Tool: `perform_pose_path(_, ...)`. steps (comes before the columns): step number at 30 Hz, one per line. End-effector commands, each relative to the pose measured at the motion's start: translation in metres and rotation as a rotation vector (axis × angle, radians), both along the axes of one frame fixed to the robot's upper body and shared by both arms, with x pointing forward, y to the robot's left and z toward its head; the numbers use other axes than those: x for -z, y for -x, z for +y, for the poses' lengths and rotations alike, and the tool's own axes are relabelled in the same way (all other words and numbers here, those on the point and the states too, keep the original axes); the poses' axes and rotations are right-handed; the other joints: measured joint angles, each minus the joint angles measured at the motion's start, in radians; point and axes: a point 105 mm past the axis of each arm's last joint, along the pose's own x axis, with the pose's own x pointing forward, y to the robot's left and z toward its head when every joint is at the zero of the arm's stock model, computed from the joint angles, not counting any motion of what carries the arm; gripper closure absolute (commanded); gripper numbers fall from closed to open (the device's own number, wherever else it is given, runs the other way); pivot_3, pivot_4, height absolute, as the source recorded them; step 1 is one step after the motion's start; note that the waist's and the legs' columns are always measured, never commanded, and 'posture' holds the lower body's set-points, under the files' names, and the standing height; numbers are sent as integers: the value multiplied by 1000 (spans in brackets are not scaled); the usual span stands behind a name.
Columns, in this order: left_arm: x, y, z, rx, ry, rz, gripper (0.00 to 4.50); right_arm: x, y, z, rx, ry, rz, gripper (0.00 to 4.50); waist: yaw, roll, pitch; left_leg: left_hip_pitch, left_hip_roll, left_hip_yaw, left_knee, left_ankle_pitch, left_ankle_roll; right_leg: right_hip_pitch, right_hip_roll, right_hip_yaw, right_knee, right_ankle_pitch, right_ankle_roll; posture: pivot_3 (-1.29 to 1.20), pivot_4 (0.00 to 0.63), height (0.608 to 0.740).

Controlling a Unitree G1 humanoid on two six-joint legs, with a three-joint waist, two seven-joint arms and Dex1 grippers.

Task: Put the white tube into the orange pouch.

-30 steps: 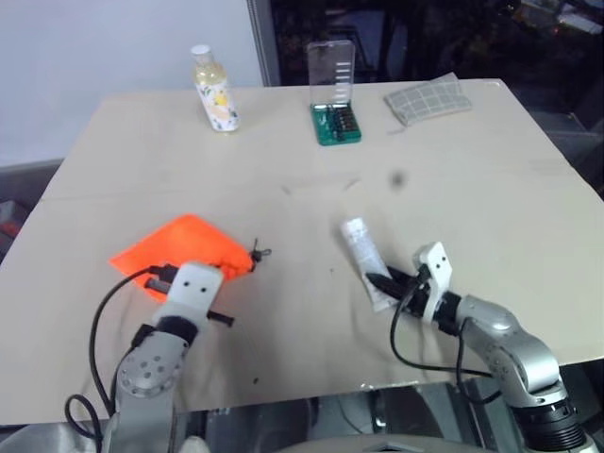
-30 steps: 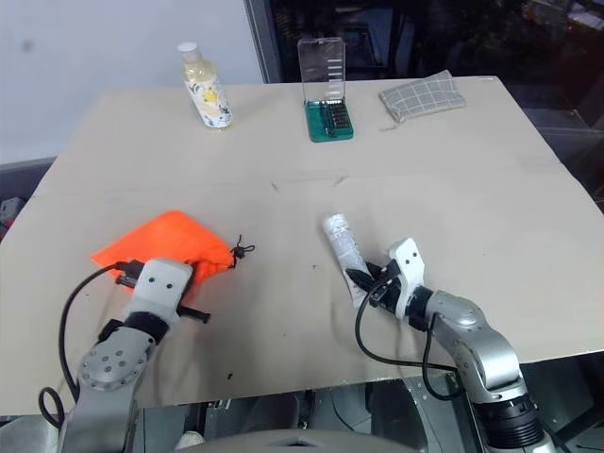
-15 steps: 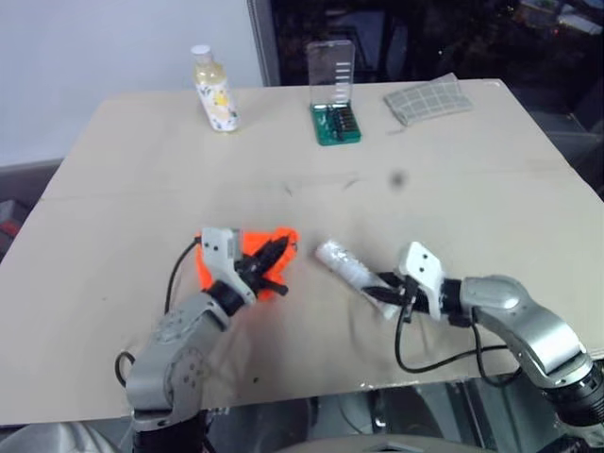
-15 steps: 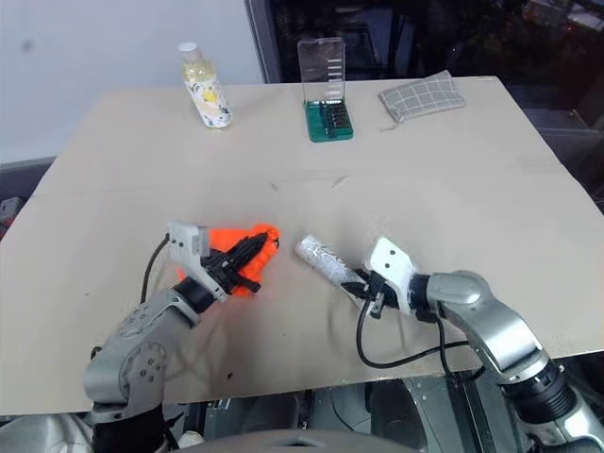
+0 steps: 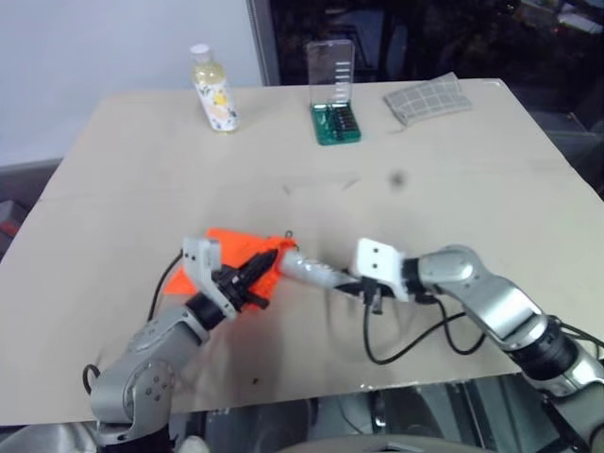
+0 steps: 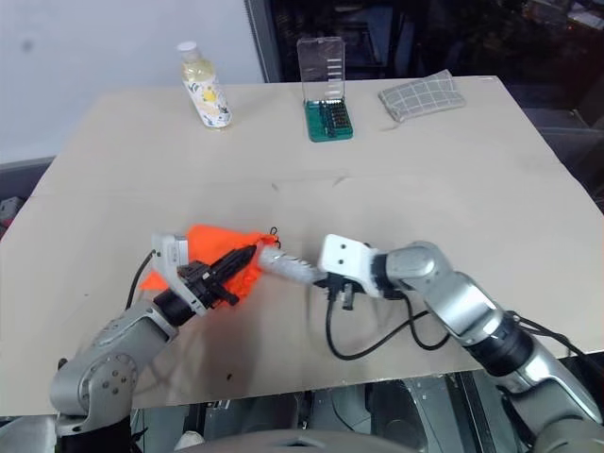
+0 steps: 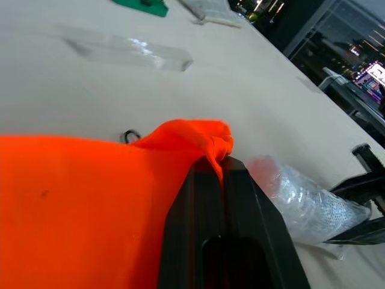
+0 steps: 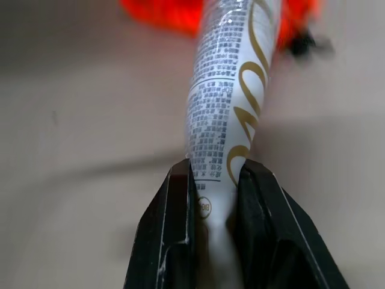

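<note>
Next, my right gripper releases the white tube in the orange pouch's opening (image 5: 289,270) (image 8: 240,27), leaving the crimped end of the tube sticking out of it.
My left gripper (image 5: 262,266) is shut on the edge of the orange pouch (image 5: 219,253) and holds it just above the table; in the left wrist view its black fingers (image 7: 207,198) pinch a bunched fold of the fabric. The pouch's dark cord (image 8: 302,42) hangs at that end. My right gripper (image 5: 347,282) is shut on the crimped end of the white tube (image 5: 308,271), which lies nearly level and points left. The tube's far end (image 6: 271,257) meets the pouch's held edge beside the left fingertips. I cannot tell whether it is inside the opening.
Along the far edge of the tan table (image 5: 491,198) stand a yellowish bottle (image 5: 213,90), a green bit case with a clear upright lid (image 5: 335,106) and a grey checked cloth (image 5: 427,99). The table's near edge runs just behind both arms.
The left gripper has lifted the pouch, rolled and moved right. The right gripper has picked the tube off the table and carried it left until its far end reaches the pouch.
</note>
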Motion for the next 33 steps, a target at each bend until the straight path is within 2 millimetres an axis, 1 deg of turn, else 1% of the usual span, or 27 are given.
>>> perform_pose_path(1,-17,3,-5,23,17,-69,4485,-10,2,14,-67,-24,-38,3778,3,0,0,0,-1,0,0,0,0,0,-1,0,0,0,0,0,150,740)
perform_pose_path(4,-23,7,-9,40,27,-92,4485,-9,-3,25,-68,-19,-29,3778,-1,-1,0,0,-2,0,0,0,0,0,-2,1,-1,0,0,0,150,740)
perform_pose_path(7,-24,12,-14,66,38,-93,4485,-5,-10,27,-43,5,-21,3778,-3,-1,0,0,-2,0,-1,0,0,-1,-2,1,0,0,0,0,150,740)
perform_pose_path(10,-23,13,-12,55,34,-93,4485,0,-14,26,-15,18,1,3778,-3,-1,0,0,-1,0,-2,0,0,-1,-1,1,0,0,0,0,150,740)
perform_pose_path(16,-29,10,-4,13,57,-108,4485,10,-9,20,-7,60,50,3778,-4,-1,-1,1,-2,0,-2,0,0,-1,-2,1,1,0,0,0,150,740)
perform_pose_path(20,-33,11,-4,16,68,-117,4485,13,-8,18,-5,87,55,3778,-4,-1,-1,1,-2,0,-2,0,0,-1,-2,1,1,0,0,0,150,740)
perform_pose_path(22,-34,12,-6,23,69,-120,4485,16,-7,17,-11,113,53,3778,-4,-1,-1,1,-2,0,-2,0,0,-1,-2,1,1,0,0,0,150,740)
perform_pose_path(27,-37,17,-20,83,68,-136,4485,18,-4,18,-16,135,76,3778,-2,-1,-1,0,-2,0,-2,0,0,-1,-2,1,0,0,0,0,150,740)
perform_pose_path(30,-33,21,-26,105,47,-132,4485,19,-3,18,-27,149,88,3778,-2,-1,-1,0,-2,0,-2,0,0,-1,-2,1,0,0,0,0,150,740)
perform_pose_path(33,-25,26,-28,120,5,-117,4485,11,-6,26,-16,107,93,3778,-3,-1,-1,0,-2,0,-2,0,0,-1,-2,1,-1,0,0,0,150,740)
